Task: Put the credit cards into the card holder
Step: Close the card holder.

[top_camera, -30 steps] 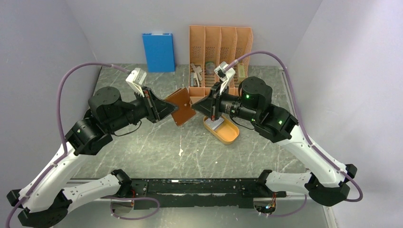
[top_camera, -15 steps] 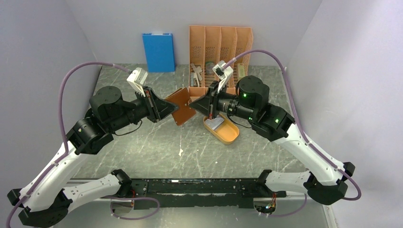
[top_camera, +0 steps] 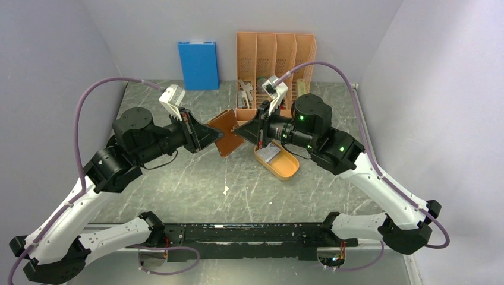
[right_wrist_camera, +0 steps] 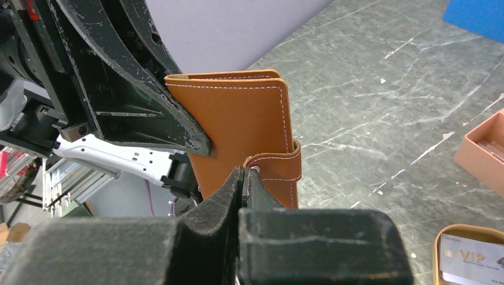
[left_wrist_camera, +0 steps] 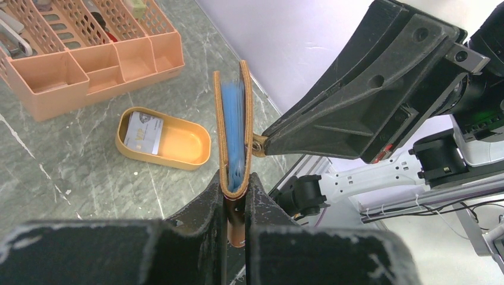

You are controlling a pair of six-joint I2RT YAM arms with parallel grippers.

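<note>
I need to release the left gripper's card holder on the small white mark on the bare marbled table (top_camera: pixel 228 186).
The brown leather card holder (top_camera: pixel 227 135) hangs in the air between the two arms. My left gripper (left_wrist_camera: pixel 236 181) is shut on its lower folded edge, and blue-grey sleeves (left_wrist_camera: pixel 233 127) show between the covers. My right gripper (right_wrist_camera: pixel 245 172) is shut on the snap tab (right_wrist_camera: pixel 280 168) at the holder's (right_wrist_camera: pixel 238 127) side. In the top view the two gripper tips, left (top_camera: pixel 217 135) and right (top_camera: pixel 239 132), meet at the holder. A pale credit card (left_wrist_camera: pixel 144 132) marked VIP lies in the orange oval tray (left_wrist_camera: pixel 187 145) on the table, also visible as the card (right_wrist_camera: pixel 475 265) at the right wrist view's lower right.
The oval tray (top_camera: pixel 286 168) sits just below the right gripper. A tall orange desk organizer (top_camera: pixel 274 53) with several compartments stands at the back wall, with a blue box (top_camera: pixel 198 64) leaning to its left. Grey walls close in the marbled table (top_camera: pixel 196 184) on both sides.
The right arm has edged a little to the left, its shut gripper tip now at the holder's tab. The left arm and the holder have hardly moved.
</note>
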